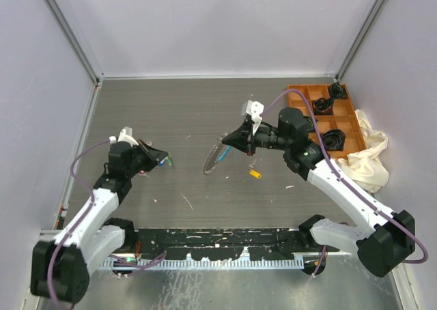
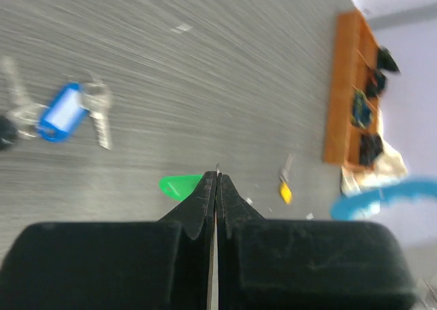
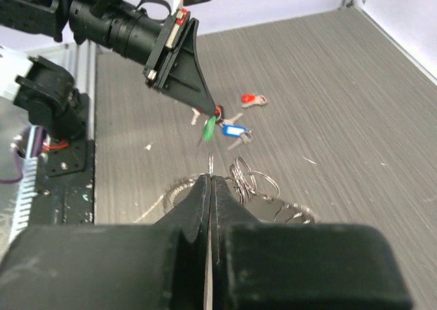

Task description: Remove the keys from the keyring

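My right gripper has the keyring. I need to put it down on the bare table (image 1: 180,127) (image 3: 323,146) between the blue-tagged key and the back wall.
My right gripper (image 1: 224,141) (image 3: 212,179) is shut on a thin metal ring of the keyring (image 1: 214,158). The keyring's silver rings (image 3: 254,179) and flat curved metal plate hang below the gripper, above the table. Its light-blue plastic piece (image 2: 374,196) shows blurred in the left wrist view. My left gripper (image 1: 162,159) (image 2: 217,177) (image 3: 199,110) is shut on the green key (image 2: 177,186) (image 3: 209,127), with a thin metal edge showing between its fingertips. A blue-tagged key (image 2: 63,113) (image 3: 232,130) and a red key (image 3: 252,100) lie on the table near the left gripper.
A yellow-headed key (image 1: 255,174) (image 2: 285,191) lies on the table in front of the right gripper. An orange compartment tray (image 1: 338,129) with dark items stands at the back right, with a crumpled cream cloth (image 1: 369,153) beside it. Grey walls enclose the table.
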Robot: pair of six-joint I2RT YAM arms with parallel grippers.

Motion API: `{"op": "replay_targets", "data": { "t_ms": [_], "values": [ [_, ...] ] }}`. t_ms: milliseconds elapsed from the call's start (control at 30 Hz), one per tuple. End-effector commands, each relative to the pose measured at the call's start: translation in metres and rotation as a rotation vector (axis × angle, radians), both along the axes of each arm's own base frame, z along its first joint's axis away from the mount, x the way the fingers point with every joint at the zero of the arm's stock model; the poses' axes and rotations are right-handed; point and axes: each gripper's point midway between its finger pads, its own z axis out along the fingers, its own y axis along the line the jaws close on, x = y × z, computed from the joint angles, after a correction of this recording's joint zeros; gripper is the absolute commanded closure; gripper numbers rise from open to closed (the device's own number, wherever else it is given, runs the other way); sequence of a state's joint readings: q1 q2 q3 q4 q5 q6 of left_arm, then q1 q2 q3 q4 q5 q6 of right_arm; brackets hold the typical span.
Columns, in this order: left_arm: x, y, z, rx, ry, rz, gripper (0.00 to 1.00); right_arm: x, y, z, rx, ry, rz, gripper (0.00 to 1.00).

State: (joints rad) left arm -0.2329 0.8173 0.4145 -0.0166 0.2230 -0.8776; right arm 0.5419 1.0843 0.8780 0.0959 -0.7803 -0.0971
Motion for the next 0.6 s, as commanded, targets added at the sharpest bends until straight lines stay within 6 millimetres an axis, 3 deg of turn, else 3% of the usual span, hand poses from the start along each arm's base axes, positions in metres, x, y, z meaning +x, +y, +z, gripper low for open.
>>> {"op": "replay_targets", "data": {
  "t_ms": [0,133,233,300,400,467,567],
  "values": [
    [0.046,0.025,-0.002,-0.098,0.028,0.1,1.0,0.016,-0.01,0.015,-0.103,-0.103,-0.046,0.99],
    [0.083,0.048,-0.018,-0.121,0.093,0.201,1.0,0.028,-0.012,0.014,-0.196,-0.109,-0.055,0.99],
    [0.104,0.066,-0.042,-0.113,0.177,0.275,0.98,0.042,-0.014,0.015,-0.266,-0.103,-0.069,0.99],
    [0.114,0.076,-0.055,-0.121,0.22,0.306,0.86,0.049,-0.013,0.02,-0.285,-0.095,-0.066,0.99],
    [0.124,0.079,-0.062,-0.174,0.259,0.303,0.57,0.057,-0.011,0.022,-0.308,-0.084,-0.07,0.99],
    [0.129,0.078,-0.052,-0.191,0.242,0.287,0.46,0.064,-0.012,0.022,-0.324,-0.08,-0.086,0.99],
    [0.126,0.08,-0.022,-0.156,0.164,0.277,0.36,0.08,-0.014,0.021,-0.356,-0.07,-0.117,0.99]
  ]
}}
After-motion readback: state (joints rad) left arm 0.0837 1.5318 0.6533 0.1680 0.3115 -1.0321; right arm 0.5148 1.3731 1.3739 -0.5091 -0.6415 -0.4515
